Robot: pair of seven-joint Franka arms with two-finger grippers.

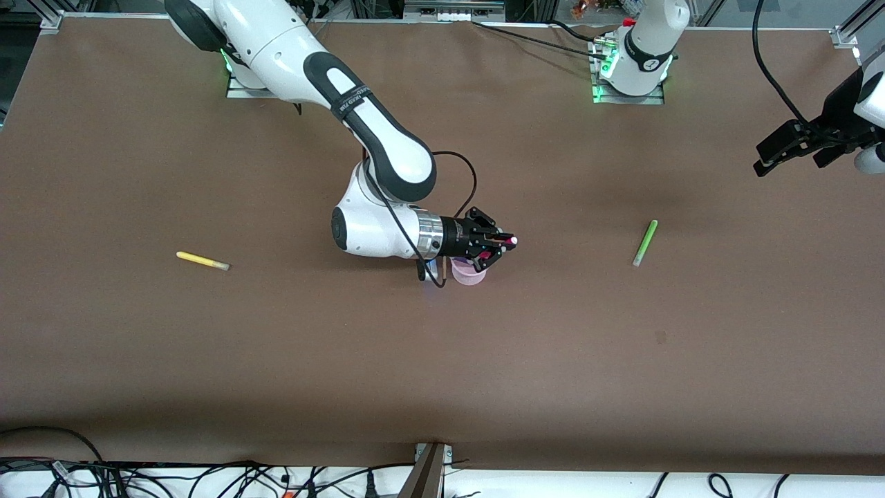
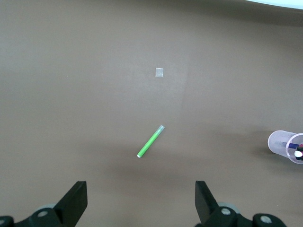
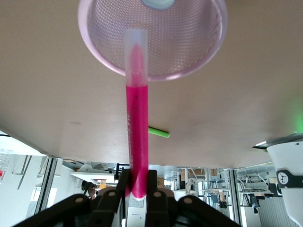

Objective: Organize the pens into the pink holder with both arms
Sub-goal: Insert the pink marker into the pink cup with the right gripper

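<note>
My right gripper needs to let go of the magenta-pink pen inside the pink holder [image 1: 474, 267] [image 3: 144, 40], next to the purple pen.
My right gripper [image 1: 503, 245] is shut on the magenta-pink pen [image 3: 136, 118], holding it over the pink holder [image 1: 470, 273] at mid-table. In the right wrist view the pen's pale end points into the holder's mouth [image 3: 194, 42], where another pen's pale end [image 3: 158, 4] shows. The left wrist view shows a purple pen [image 2: 294, 144] inside the holder [image 2: 283, 144]. The light green pen [image 1: 645, 243] lies toward the left arm's end, and also shows in the left wrist view [image 2: 150, 142]. The yellow pen [image 1: 202, 261] lies toward the right arm's end. My left gripper [image 1: 788, 162] is open and empty, high over the left arm's end [image 2: 142, 189].
A small pale square mark [image 2: 159, 72] is on the brown table near the green pen. Cables run along the table's edge nearest the front camera, and a cable trails from the right arm's wrist beside the holder.
</note>
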